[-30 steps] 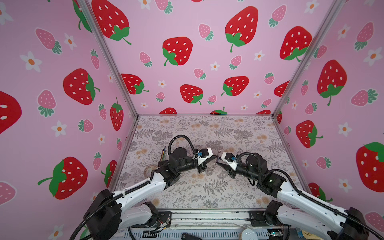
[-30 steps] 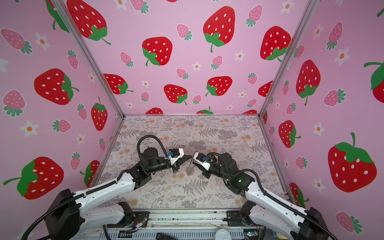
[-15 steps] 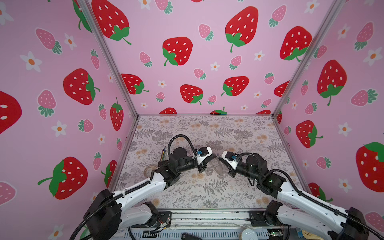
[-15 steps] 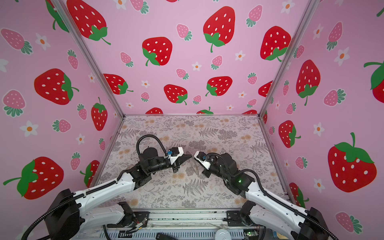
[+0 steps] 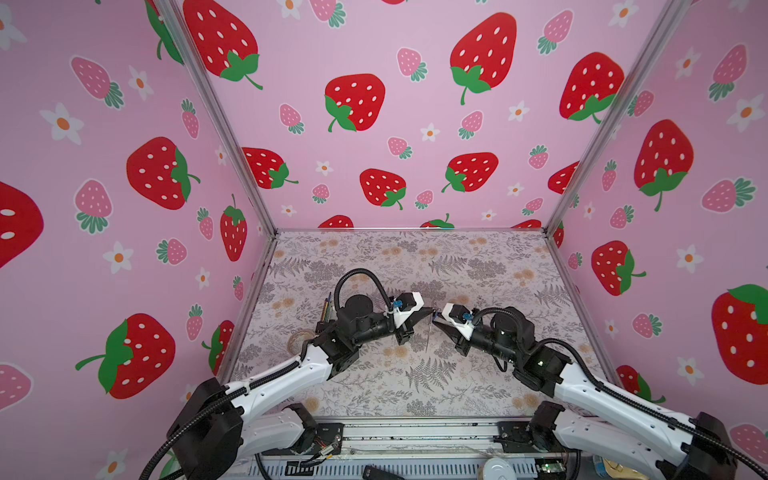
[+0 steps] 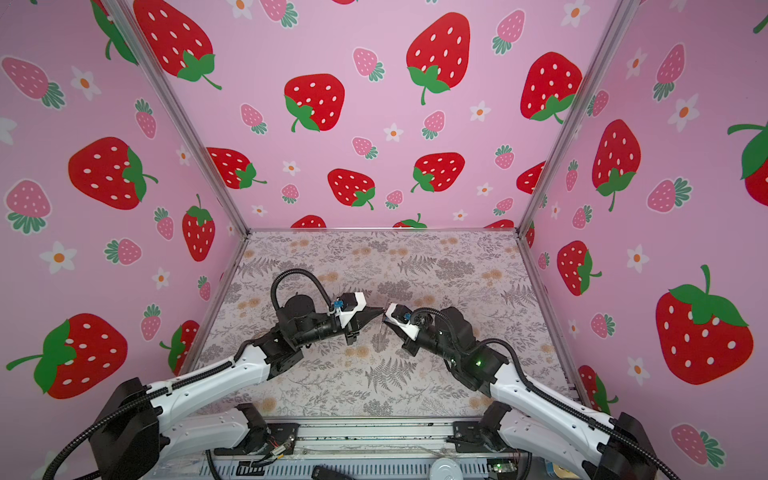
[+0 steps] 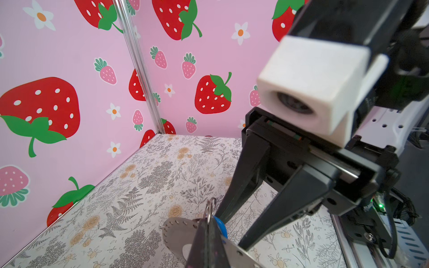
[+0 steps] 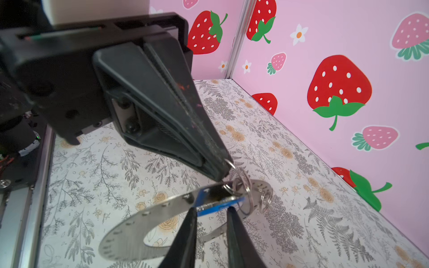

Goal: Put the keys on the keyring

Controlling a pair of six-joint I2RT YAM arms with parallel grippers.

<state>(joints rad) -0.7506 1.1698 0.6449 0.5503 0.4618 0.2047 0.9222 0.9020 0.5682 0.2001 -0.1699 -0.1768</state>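
Observation:
Next, my right gripper closes further and pinches the tag lengthwise (image 7: pixel 220 227), clear of the disc, because the blue tag lies crosswise over its fingertips, against the disc.
The keyring (image 8: pixel 148 215), a flat grey disc with a wide hole and small rim holes, hangs in the air at mid-table, edge-on in both top views (image 5: pixel 429 336) (image 6: pixel 381 336). My left gripper (image 8: pixel 222 171) (image 7: pixel 210 222) is shut on a small silver ring (image 8: pixel 232 166) linked to the disc. The keys, a blue tag (image 8: pixel 218 204) (image 7: pixel 220 226), lie against the disc by that ring. My right gripper (image 8: pixel 211 208) (image 5: pixel 435 320) stands slightly open with the tag crosswise over its fingertips. It is not pinching the tag.
More small silver rings (image 8: pixel 264 199) hang from the disc's rim. A pale tape roll (image 5: pixel 300 337) and a few thin sticks (image 5: pixel 326 309) lie near the left wall. Pink strawberry walls close three sides, and a metal rail (image 5: pixel 415 436) runs along the front.
My right gripper has risen a little beside the left gripper, and their tips still nearly meet at the ring. The left arm has also risen a little, and the hanging disc has swung round.

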